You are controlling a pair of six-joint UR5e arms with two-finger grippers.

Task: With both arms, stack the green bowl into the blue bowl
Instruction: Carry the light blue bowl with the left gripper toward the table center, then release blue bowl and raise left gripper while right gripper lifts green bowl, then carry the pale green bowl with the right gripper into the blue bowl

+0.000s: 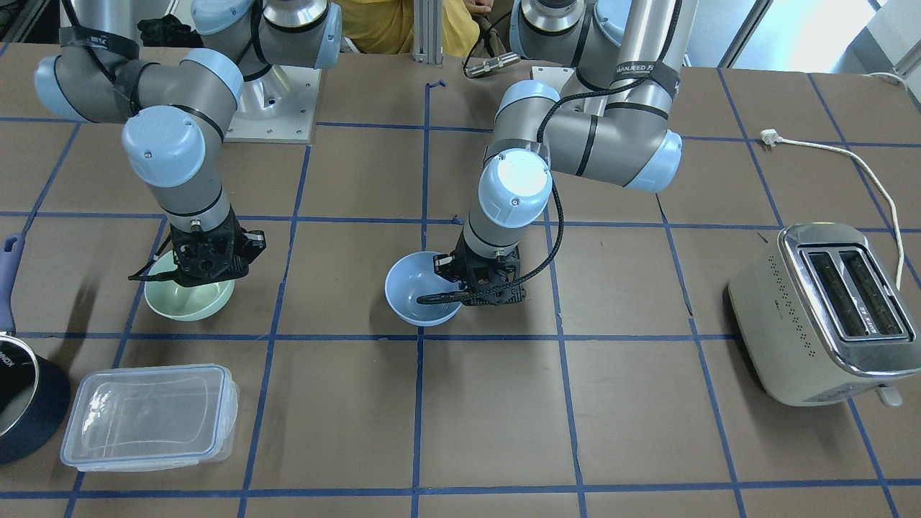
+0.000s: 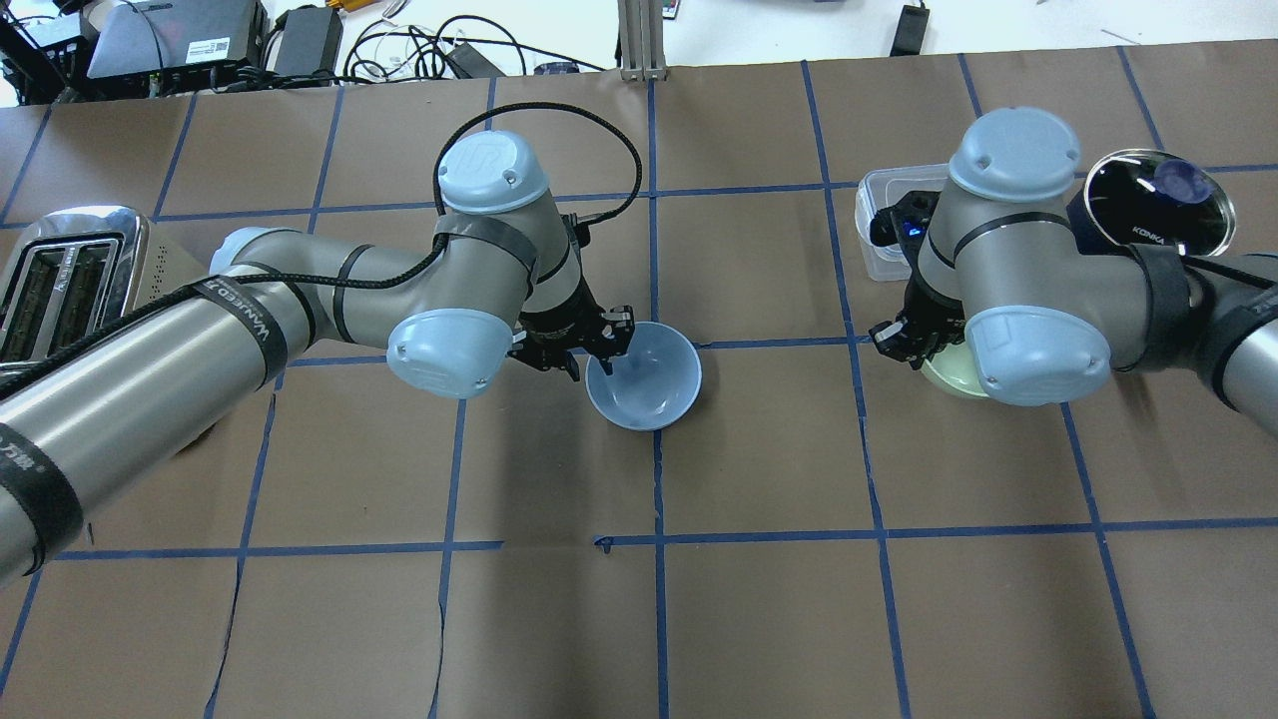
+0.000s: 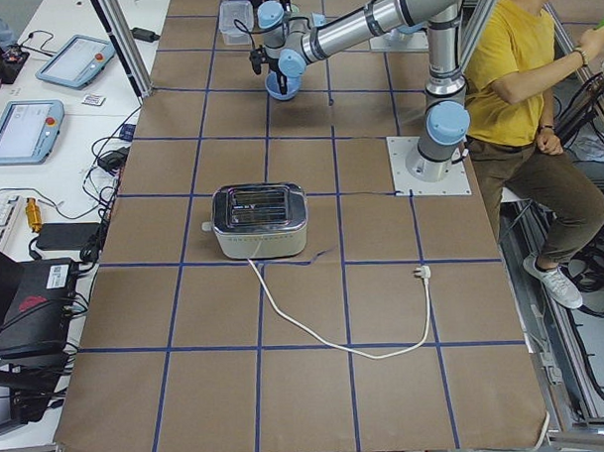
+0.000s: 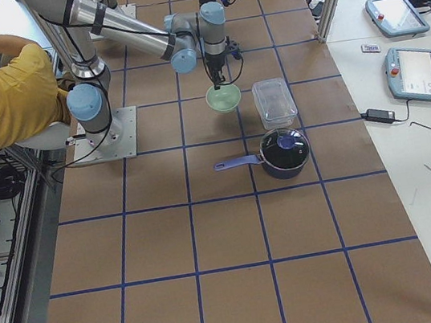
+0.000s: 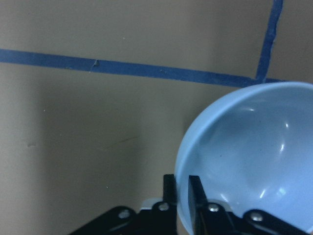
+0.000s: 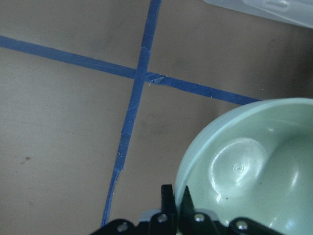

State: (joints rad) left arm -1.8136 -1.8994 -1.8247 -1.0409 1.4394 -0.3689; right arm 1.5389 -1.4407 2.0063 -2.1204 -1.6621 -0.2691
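Note:
My right gripper is to release the green bowl inside the blue bowl (image 1: 424, 280), next to the blue tape crossing.
My left gripper (image 5: 182, 195) is shut on the near rim of the blue bowl (image 5: 254, 161), one finger inside and one outside. The bowl (image 1: 410, 288) stands on the table near its middle; the overhead view (image 2: 649, 384) shows it too. My right gripper (image 6: 177, 201) is shut on the rim of the green bowl (image 6: 254, 166). That bowl (image 1: 191, 306) sits low at the table, about two grid squares to the robot's right of the blue bowl. In the overhead view the right arm hides all but a sliver of the green bowl (image 2: 947, 382).
A clear rectangular plastic container (image 1: 147, 416) and a dark blue saucepan with a glass lid (image 1: 25, 410) stand just beyond the green bowl. A toaster (image 1: 827, 309) with a loose white cord (image 1: 874, 173) stands on the robot's far left. A person in yellow (image 3: 520, 65) sits behind the robot.

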